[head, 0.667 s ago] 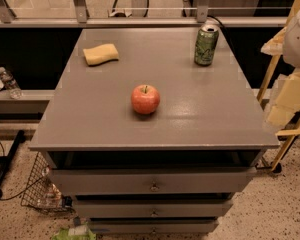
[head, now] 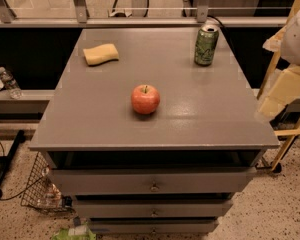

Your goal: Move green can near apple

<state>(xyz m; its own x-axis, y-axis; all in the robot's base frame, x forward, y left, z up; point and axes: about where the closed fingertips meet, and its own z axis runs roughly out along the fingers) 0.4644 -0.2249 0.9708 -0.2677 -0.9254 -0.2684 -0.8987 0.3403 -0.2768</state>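
Note:
Next, I grip the upper part of the green can [head: 207, 34] to move it over to the apple.
The green can [head: 206, 45] stands upright at the far right of the grey cabinet top [head: 90, 119]. The red apple [head: 145, 99] sits near the middle of the top, well to the front left of the can and apart from it. My gripper [head: 276, 98] shows as cream-coloured parts at the right edge of the view, beyond the cabinet's right side. It is to the front right of the can and touches nothing. A white rounded arm part [head: 297, 36] is above it.
A yellow sponge [head: 100, 54] lies at the far left of the top. Drawers [head: 152, 184] are below the front edge. A wire basket [head: 37, 189] and a plastic bottle [head: 9, 82] are at the left. A wooden frame [head: 285, 134] stands at the right.

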